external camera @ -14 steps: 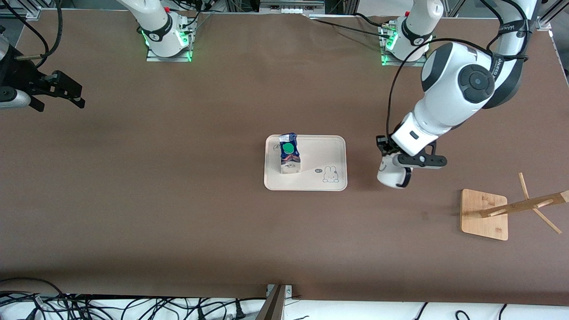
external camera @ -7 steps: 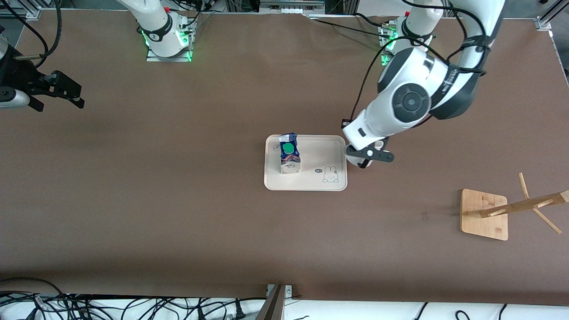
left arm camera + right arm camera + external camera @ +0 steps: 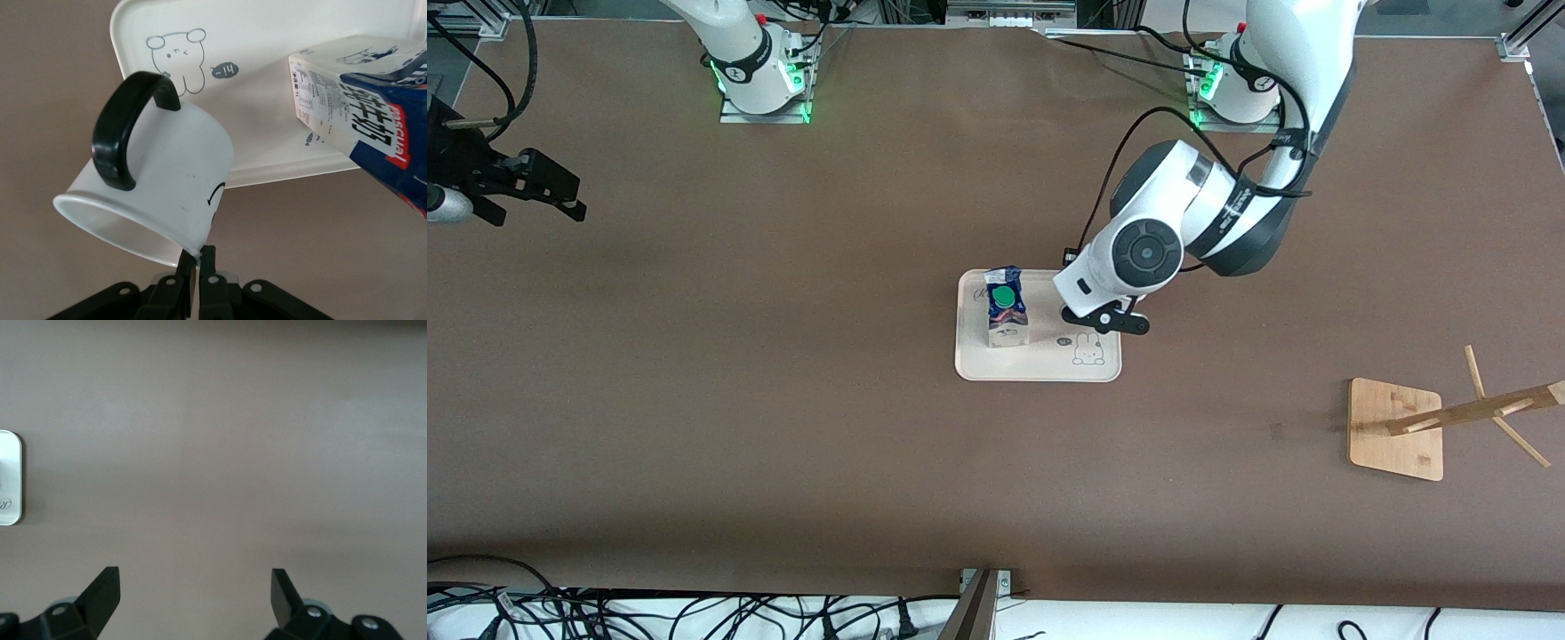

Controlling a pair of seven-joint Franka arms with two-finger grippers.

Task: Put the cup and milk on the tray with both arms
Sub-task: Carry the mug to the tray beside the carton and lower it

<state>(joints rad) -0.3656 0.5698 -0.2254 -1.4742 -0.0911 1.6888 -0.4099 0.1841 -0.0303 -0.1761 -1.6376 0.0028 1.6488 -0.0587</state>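
The robot's left gripper will release the white cup on the cream tray (image 3: 1084, 305) (image 3: 195, 120) between the bunny drawing and the tray's edge nearest the robot. The cup is now above the tray, beside the milk.
The cream tray (image 3: 1049, 360) lies mid-table with the dark blue milk (image 3: 1006, 308) standing upright on it, at its end toward the right arm. My left gripper (image 3: 1101, 318) hangs over the tray's other end, near the bunny drawing. In the left wrist view my left gripper (image 3: 199, 259) is shut on the rim of the white cup (image 3: 160, 193). The cup is tilted with its black handle up, above the tray (image 3: 267, 80) and beside the milk (image 3: 373, 133). In the front view the arm hides the cup. My right gripper (image 3: 543, 188) waits open and empty at the right arm's end of the table.
A square wooden rack base (image 3: 1396, 428) with slanted pegs stands toward the left arm's end, nearer the front camera than the tray. Cables lie along the table's near edge. The right wrist view shows my open right gripper (image 3: 195, 587) over bare table and a tray corner (image 3: 8, 477).
My left arm has carried the cup from beside the tray, on the left arm's side, to over the tray. My right gripper has barely shifted.
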